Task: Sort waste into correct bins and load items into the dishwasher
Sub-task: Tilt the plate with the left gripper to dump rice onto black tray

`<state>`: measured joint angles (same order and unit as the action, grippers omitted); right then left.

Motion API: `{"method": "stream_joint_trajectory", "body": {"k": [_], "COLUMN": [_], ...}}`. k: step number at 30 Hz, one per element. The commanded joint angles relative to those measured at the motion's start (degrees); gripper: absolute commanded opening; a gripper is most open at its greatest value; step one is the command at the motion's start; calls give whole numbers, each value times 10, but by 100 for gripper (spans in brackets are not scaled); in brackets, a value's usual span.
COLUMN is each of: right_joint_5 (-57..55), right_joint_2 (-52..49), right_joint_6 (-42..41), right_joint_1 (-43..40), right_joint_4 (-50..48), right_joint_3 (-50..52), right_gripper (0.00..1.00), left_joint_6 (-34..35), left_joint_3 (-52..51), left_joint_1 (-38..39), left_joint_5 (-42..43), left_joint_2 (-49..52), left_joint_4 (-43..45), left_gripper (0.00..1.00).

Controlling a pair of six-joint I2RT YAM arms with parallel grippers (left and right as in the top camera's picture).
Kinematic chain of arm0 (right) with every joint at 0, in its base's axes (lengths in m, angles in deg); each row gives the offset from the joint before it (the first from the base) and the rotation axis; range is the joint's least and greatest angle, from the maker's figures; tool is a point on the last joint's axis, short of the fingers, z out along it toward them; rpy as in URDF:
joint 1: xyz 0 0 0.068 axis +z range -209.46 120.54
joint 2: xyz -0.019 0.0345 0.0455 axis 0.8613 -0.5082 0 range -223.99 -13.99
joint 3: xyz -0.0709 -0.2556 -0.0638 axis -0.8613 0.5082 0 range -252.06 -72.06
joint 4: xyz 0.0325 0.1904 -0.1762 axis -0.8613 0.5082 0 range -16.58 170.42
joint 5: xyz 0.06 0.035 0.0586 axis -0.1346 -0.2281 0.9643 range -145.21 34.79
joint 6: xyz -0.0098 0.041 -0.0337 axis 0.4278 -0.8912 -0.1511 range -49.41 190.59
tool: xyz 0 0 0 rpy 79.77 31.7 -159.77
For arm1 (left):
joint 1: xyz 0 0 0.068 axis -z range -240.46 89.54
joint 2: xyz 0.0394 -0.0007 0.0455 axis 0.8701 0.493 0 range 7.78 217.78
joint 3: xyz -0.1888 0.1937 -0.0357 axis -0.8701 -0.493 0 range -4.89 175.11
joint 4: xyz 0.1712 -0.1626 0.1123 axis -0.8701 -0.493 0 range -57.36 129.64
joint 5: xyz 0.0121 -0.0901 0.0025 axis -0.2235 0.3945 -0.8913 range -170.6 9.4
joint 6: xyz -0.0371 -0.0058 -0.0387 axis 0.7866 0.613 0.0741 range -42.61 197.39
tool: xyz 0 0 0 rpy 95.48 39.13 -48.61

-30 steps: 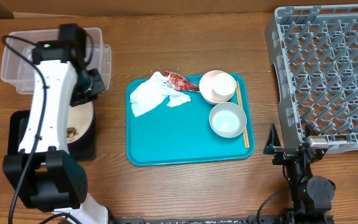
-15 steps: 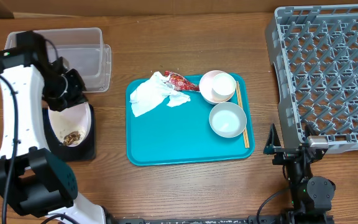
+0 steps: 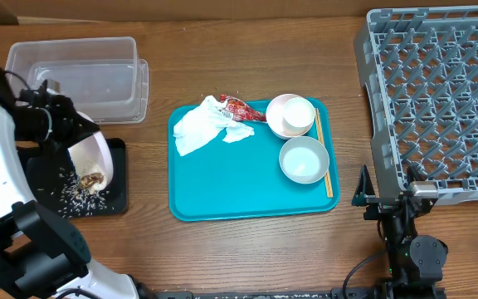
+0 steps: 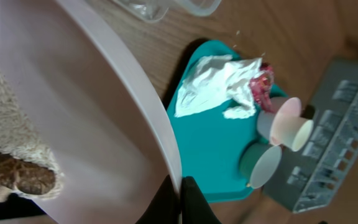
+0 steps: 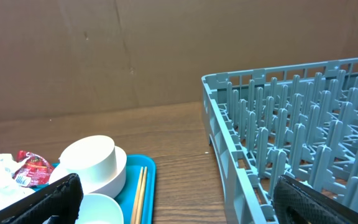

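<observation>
The robot's left gripper will set the round white plate down on the teal tray's bare area (image 3: 219, 179) (image 4: 192, 159) between the napkin and its near edge.
My left gripper (image 3: 71, 133) (image 4: 182, 198) is shut on the rim of the round white plate (image 3: 98, 154) (image 4: 73, 106) and holds it steeply tilted over the black tray (image 3: 116, 198). A brown food scrap (image 3: 95, 179) (image 4: 17, 175) and rice (image 4: 8, 134) cling to the plate's low edge. Loose rice grains (image 3: 69, 193) lie on the black tray. The napkin (image 3: 199, 126), red wrapper (image 3: 241, 108), stacked white bowls (image 3: 290, 115), grey-blue bowl (image 3: 304, 159) and chopsticks (image 3: 324, 158) sit on the teal tray (image 3: 239, 187). My right gripper (image 3: 382, 203) (image 5: 191, 208) is open and empty beside the dish rack (image 3: 438, 100).
The clear tub (image 3: 77, 76) stands at the back left, just behind the black tray. The dish rack (image 5: 291, 124) fills the right side, its near left corner close to my right gripper. Bare wood lies between the teal tray and the rack.
My left arm has swung left and forward with the plate, tipping it from nearly flat to steeply tilted. Rice has slid off onto the black tray. The right arm has not moved.
</observation>
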<state>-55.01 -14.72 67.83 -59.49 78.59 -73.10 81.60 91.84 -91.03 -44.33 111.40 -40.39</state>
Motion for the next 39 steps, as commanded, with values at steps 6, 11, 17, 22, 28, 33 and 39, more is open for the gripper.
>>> {"method": "stream_joint_trajectory", "body": {"k": [6,11,17,22,28,33,39], "right_joint_5": [3,3,3,3,3,3,3], "right_joint_2": [6,6,6,6,6,6,6], "right_joint_6": [4,4,4,4,4,4,4], "right_joint_1": [-4,-4,-4,-4,-4,-4,-4], "right_joint_4": [-3,-3,-3,-3,-3,-3,-3], "right_joint_3": [6,6,6,6,6,6,6], "right_gripper": [100,100,100,100,100,100,100], "left_joint_6": [-78,-94,-145,-205,-208,-286,-295], "left_joint_3": [-49,-64,-66,-66,-66,-66,-66], "left_joint_1": [-63,-99,-137,-173,-204,-206,-207], "left_joint_5": [162,204,244,311,313,358,370], "left_joint_2": [-11,-11,-11,-10,-9,-9,-9], "left_joint_4": [8,-4,-48,-57,-78,-121,-129], "left_gripper": [4,4,4,3,4,4,4]}}
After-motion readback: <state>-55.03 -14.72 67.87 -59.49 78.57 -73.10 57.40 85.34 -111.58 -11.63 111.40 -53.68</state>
